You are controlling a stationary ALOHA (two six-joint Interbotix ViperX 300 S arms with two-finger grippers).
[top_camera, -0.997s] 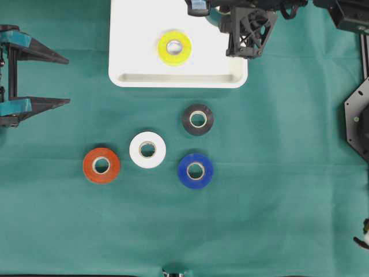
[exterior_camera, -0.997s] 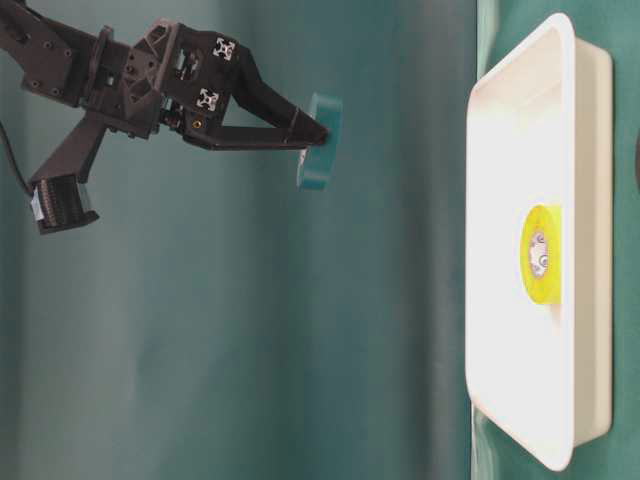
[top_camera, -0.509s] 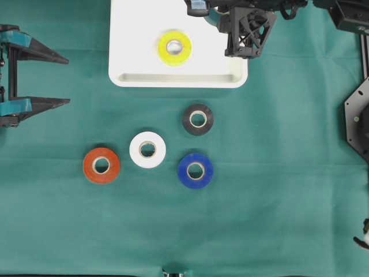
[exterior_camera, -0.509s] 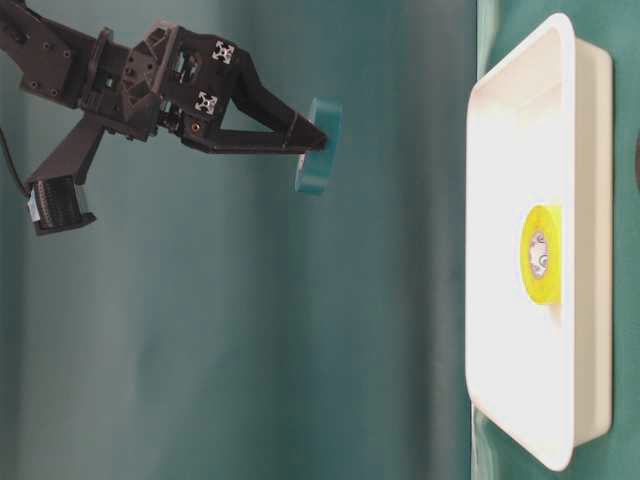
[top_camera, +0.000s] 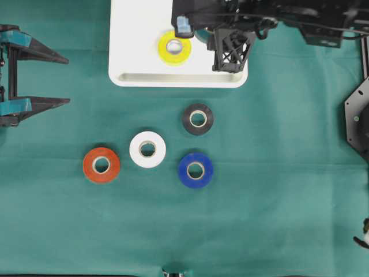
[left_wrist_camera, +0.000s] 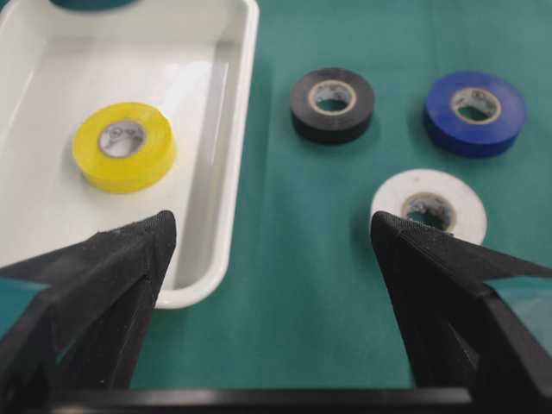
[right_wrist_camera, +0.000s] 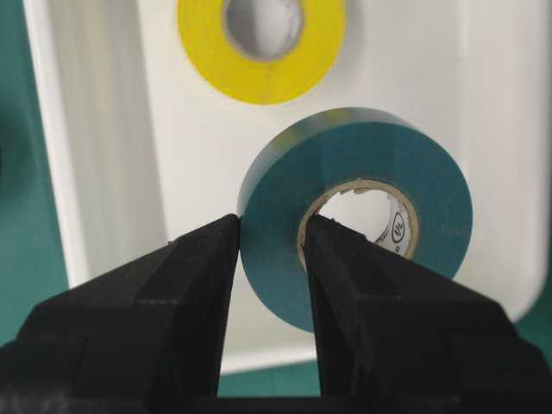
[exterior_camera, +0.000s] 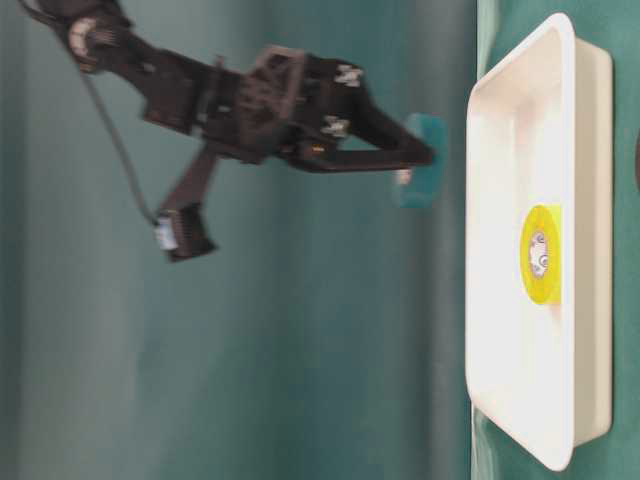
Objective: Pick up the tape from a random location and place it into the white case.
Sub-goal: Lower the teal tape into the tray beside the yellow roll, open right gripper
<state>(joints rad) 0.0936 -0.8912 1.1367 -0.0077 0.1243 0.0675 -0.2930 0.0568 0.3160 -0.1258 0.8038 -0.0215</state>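
Observation:
The robot's right gripper will release the teal tape, now hanging just above the white case, on the bottom of the white case, close beside the yellow tape roll point(top_camera: 214, 41) point(right_wrist_camera: 332, 198).
My right gripper point(right_wrist_camera: 272, 237) is shut on a teal tape roll point(right_wrist_camera: 362, 142), one finger through its hole and one on its outer edge. In the table-level view the teal tape point(exterior_camera: 420, 165) hangs a short way above the white case point(exterior_camera: 510, 340), held flat-side toward the floor of the case. A yellow tape roll point(top_camera: 173, 52) lies inside the white case point(top_camera: 132, 57), partly covered from above by the right arm point(top_camera: 230, 49). At the left edge, my left gripper point(top_camera: 68, 80) is wide open with nothing in it.
Loose rolls lie on the green cloth in front of the case: black point(top_camera: 198, 119), white point(top_camera: 147, 149), blue point(top_camera: 195, 170) and orange-red point(top_camera: 101, 165). The left wrist view shows the case's near rim point(left_wrist_camera: 194, 293) between the open fingers.
The right gripper has carried the teal tape leftward over the case and down closer to it. The left gripper and the loose rolls have not moved.

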